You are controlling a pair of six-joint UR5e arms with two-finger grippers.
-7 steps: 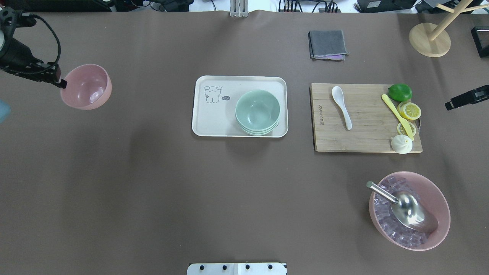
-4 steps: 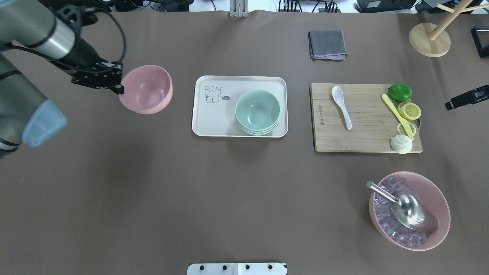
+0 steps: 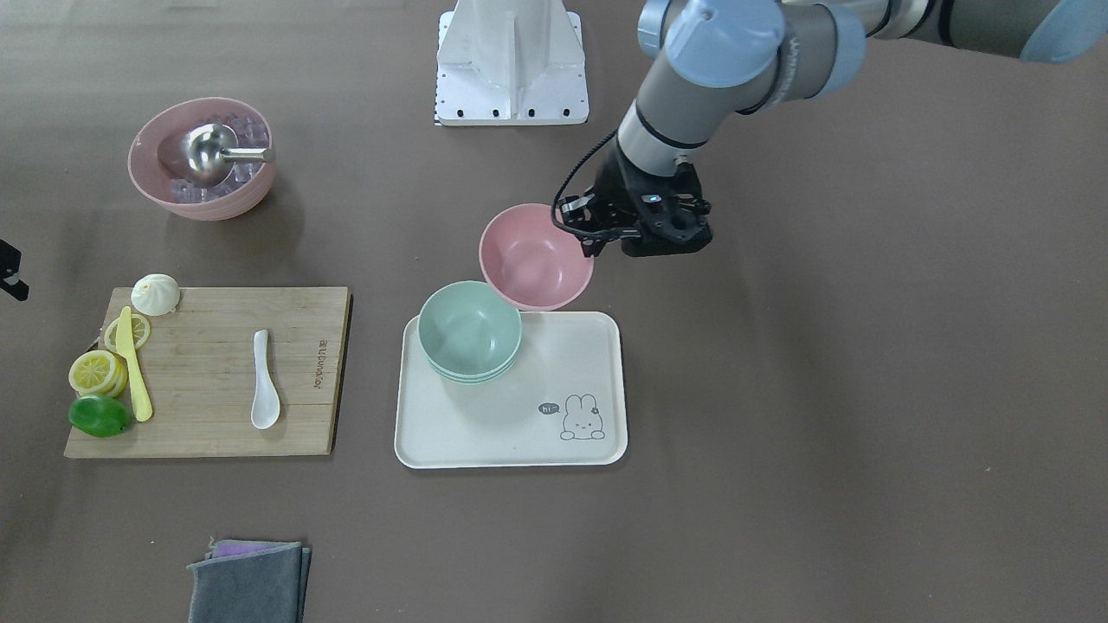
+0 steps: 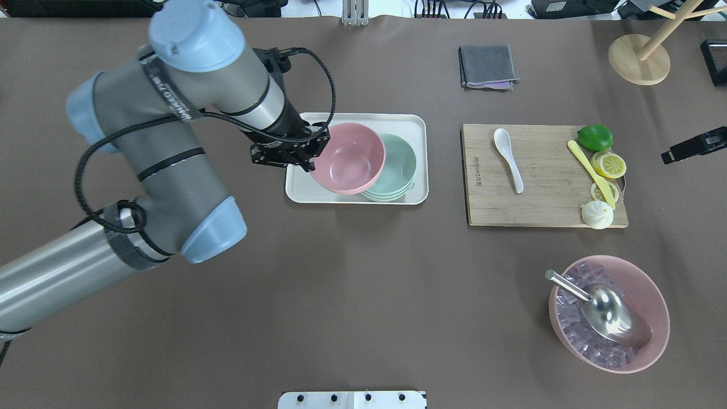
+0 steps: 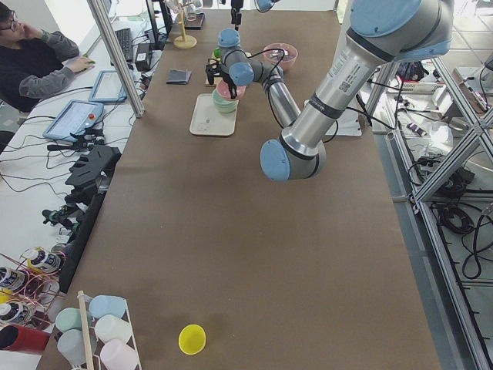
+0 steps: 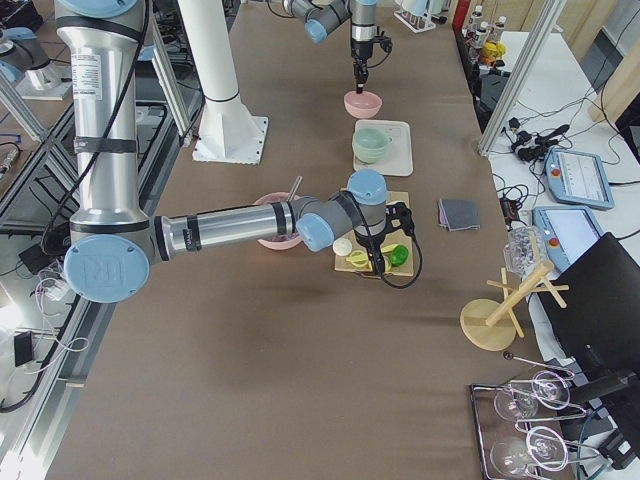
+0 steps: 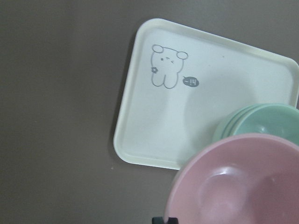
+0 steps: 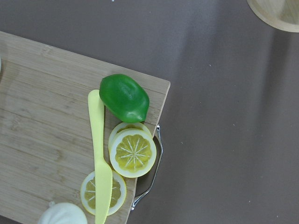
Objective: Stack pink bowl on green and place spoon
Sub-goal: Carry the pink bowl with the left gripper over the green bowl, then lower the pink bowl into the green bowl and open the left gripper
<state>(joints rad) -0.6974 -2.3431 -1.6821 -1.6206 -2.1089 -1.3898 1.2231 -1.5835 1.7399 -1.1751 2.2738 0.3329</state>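
The robot's left gripper needs to release the empty pink bowl inside the top of the stacked green bowls (image 3: 465, 324) (image 7: 275, 129) on the white tray.
My left gripper (image 4: 311, 154) is shut on the rim of the empty pink bowl (image 4: 347, 158) and holds it above the white tray (image 4: 363, 118), overlapping the left side of the stacked green bowls (image 4: 400, 167). In the front view the pink bowl (image 3: 532, 257) hangs just behind the green bowls (image 3: 469, 331). The left wrist view shows the pink bowl (image 7: 238, 182) over the green bowls (image 7: 266, 121). The white spoon (image 4: 508, 159) lies on the wooden cutting board (image 4: 545, 207). My right gripper (image 4: 693, 146) hovers past the board's right end; I cannot tell whether it is open or shut.
A lime (image 4: 594, 137), lemon slices (image 4: 608, 165), a yellow knife (image 4: 590, 173) and a bun (image 4: 597, 215) sit on the board's right end. A large pink bowl of ice cubes with a metal scoop (image 4: 609, 313) stands front right. A grey cloth (image 4: 487, 66) and a wooden stand (image 4: 639, 59) lie at the back.
My left arm has swung right with the pink bowl, from the table's far left to over the tray beside the green bowls. The right gripper has not moved.
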